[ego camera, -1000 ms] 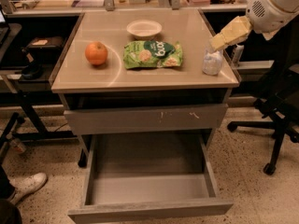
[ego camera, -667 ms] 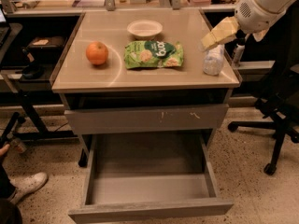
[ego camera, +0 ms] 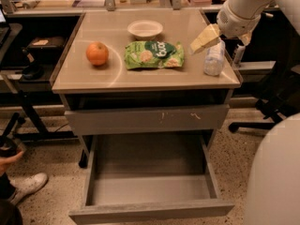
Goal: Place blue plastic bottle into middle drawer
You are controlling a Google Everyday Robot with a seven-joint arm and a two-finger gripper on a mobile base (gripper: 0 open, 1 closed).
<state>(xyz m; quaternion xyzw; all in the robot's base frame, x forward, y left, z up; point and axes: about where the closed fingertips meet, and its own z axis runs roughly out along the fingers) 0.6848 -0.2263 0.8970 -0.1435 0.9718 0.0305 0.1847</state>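
Observation:
My gripper needs to close next on the upper part (ego camera: pixel 216 50) of the blue plastic bottle, at a spot just a little below its top.
The blue plastic bottle (ego camera: pixel 214 58) stands upright near the right edge of the tan cabinet top (ego camera: pixel 140 78). My gripper (ego camera: pixel 198 44) hangs just above and to the left of the bottle's top, close to it, with its pale yellow tip pointing down-left. The middle drawer (ego camera: pixel 150 163) is pulled out wide below, with a plain front panel (ego camera: pixel 150 212) and nothing on its grey floor. The drawer front with pale scratch marks (ego camera: pixel 147 119) above it is closed.
On the top lie an orange (ego camera: pixel 97 53), a green snack bag (ego camera: pixel 153 55) and a white bowl (ego camera: pixel 145 28). A white part of my arm (ego camera: pixel 276 172) fills the lower right. A person's shoe (ego camera: pixel 26 186) is at the lower left, and an office chair base (ego camera: pixel 258 121) at the right.
My gripper has moved left and slightly down, from beyond the cabinet's right edge to just over the bottle's top. The bottle and the other objects have not moved.

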